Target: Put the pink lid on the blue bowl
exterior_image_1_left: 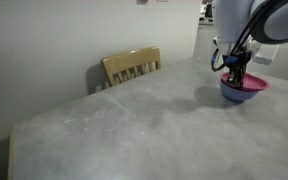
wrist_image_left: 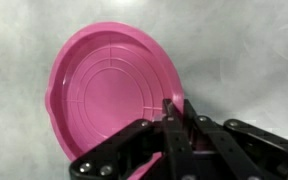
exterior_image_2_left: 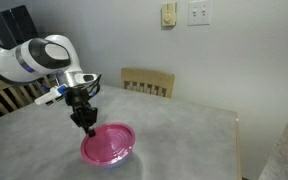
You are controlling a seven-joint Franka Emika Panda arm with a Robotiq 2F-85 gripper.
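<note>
Next, my gripper lets go of the pink lid squarely over the rim of the blue bowl (exterior_image_1_left: pixel 241 82) on the grey table.
The pink lid (exterior_image_1_left: pixel 255 84) lies on top of the blue bowl (exterior_image_1_left: pixel 234 96) on the grey table. In both exterior views the lid (exterior_image_2_left: pixel 110 146) shows and the bowl under it is at least partly visible. The wrist view looks down onto the lid (wrist_image_left: pixel 109 85), a round disc with raised rings. My gripper (wrist_image_left: pixel 180 108) stands over the lid's edge with its two fingers close together, pinching the rim. It shows in both exterior views (exterior_image_1_left: pixel 238 72) (exterior_image_2_left: pixel 87 124), coming down from above onto the lid's rim.
The grey table (exterior_image_1_left: pixel 124 130) (exterior_image_2_left: pixel 194 140) has a wooden chair (exterior_image_1_left: pixel 132 66) (exterior_image_2_left: pixel 148 80) at its far edge by the wall. A second chair (exterior_image_2_left: pixel 2 95) stands behind the arm. The bowl sits near a table edge.
</note>
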